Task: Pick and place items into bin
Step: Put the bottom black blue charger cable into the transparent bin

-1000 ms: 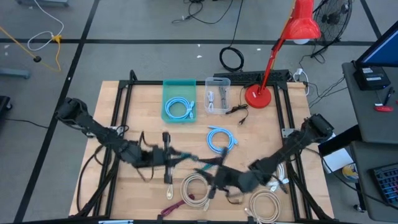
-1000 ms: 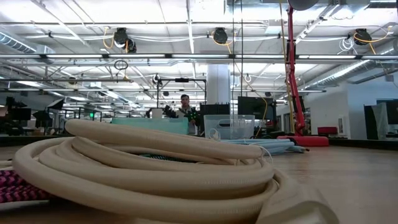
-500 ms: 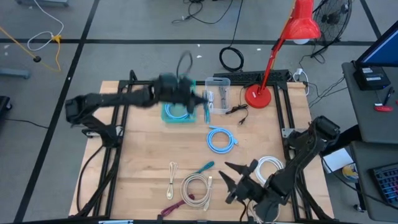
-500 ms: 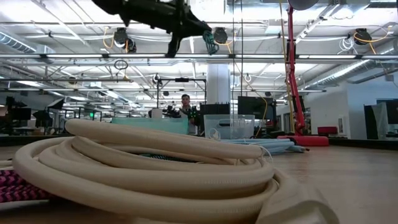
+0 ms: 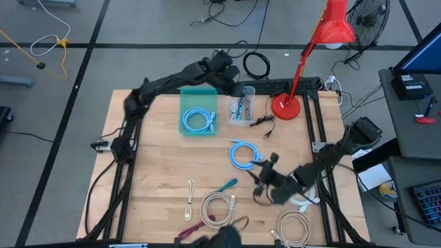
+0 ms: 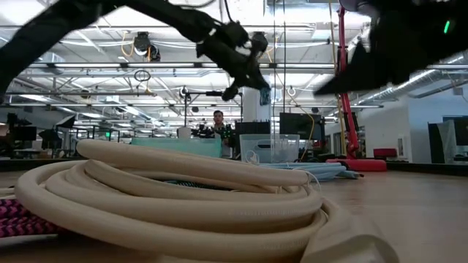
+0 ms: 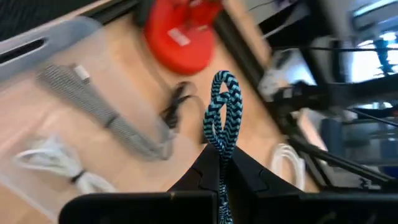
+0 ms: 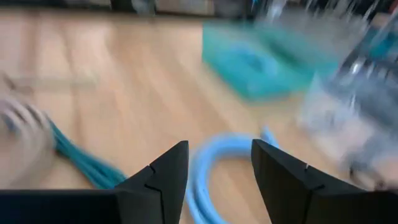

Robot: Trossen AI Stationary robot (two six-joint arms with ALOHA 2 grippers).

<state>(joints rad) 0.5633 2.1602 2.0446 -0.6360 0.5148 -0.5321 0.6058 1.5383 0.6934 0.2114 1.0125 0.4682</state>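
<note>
The braided cord, now hanging over the bin, will be let go by my left gripper in the clear bin (image 5: 239, 109) (image 7: 73, 132), between the white cable and the grey cable.
My left gripper (image 5: 236, 102) hangs over the clear bin (image 5: 231, 117) at the table's far edge, shut on a teal-and-black braided cord (image 7: 221, 102). My right gripper (image 5: 261, 175) stands open low over the table, right of centre. Its fingers point at the light blue coil (image 8: 214, 163), which lies flat on the wood (image 5: 242, 153). A teal cord (image 5: 226, 184), a cream cord (image 5: 190, 193), a beige coil (image 5: 216, 207), a maroon cord (image 5: 192, 229) and a white coil (image 5: 295, 225) lie near the front edge. My left gripper pinches the braided cord between its two fingers (image 7: 205, 168), just below the cord's looped end (image 7: 217, 134). The loop sticks out past the fingertips. The cord is lifted clear, above the clear bin.
A teal bin (image 5: 186, 103) with a light blue coil (image 5: 199, 121) in it stands left of the clear bin, which holds white and grey cables (image 7: 93, 109). The red lamp's base (image 5: 284, 107) and its black cord (image 5: 262, 122) sit right of it. Another white coil (image 5: 301, 187) lies under my right arm.
My left gripper has swung from the table's middle up to the far edge with the braided cord. It passed over the teal bin and went right to the clear bin, rolling as it went. My right gripper has come down and moved toward the light blue coil.
</note>
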